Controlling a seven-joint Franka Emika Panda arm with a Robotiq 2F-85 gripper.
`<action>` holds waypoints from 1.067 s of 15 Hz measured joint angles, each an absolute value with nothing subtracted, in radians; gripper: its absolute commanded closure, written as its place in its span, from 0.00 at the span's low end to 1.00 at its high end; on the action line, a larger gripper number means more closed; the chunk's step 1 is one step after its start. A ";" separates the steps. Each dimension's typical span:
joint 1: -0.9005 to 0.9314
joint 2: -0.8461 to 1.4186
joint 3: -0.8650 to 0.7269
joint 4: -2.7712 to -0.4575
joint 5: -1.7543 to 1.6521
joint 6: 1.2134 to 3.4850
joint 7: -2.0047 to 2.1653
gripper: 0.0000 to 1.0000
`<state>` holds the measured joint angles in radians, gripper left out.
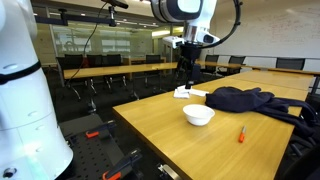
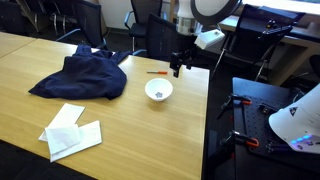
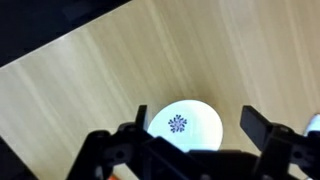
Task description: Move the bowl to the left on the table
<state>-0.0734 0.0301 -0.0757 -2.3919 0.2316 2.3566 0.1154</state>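
My gripper is to move down to the white bowl next and close on the bowl's rim [image 1: 211,114] [image 3: 151,133], on the side that faces the orange pen.
A small white bowl [image 1: 199,115] sits on the wooden table [image 1: 190,145]; it also shows in an exterior view [image 2: 159,90]. In the wrist view the bowl [image 3: 185,125] has a dark snowflake mark inside and lies between my fingers, well below them. My gripper [image 1: 184,72] hangs above the table, higher than the bowl; it also shows in an exterior view [image 2: 176,68]. In the wrist view the gripper [image 3: 195,128] is open and empty, its two fingers on either side of the bowl.
A dark garment [image 2: 85,77] lies bunched on the table beside the bowl. An orange pen [image 2: 156,72] lies near the bowl. White folded papers [image 2: 70,130] lie near the table's front. Office chairs [image 2: 90,22] stand around. Tools lie on a black bench [image 2: 250,120].
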 measured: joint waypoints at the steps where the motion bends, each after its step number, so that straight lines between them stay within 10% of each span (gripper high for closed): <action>1: -0.074 0.034 -0.076 -2.392 0.232 2.364 0.113 0.00; 8: -0.141 0.291 -0.073 -2.321 0.383 2.619 -0.051 0.00; 13: -0.263 0.544 0.013 -2.098 0.525 2.590 -0.204 0.28; 16: -0.291 0.640 0.010 -2.013 0.519 2.579 -0.202 0.63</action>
<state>-0.2914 0.6397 0.0104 -2.0127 0.5194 2.5787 -0.2024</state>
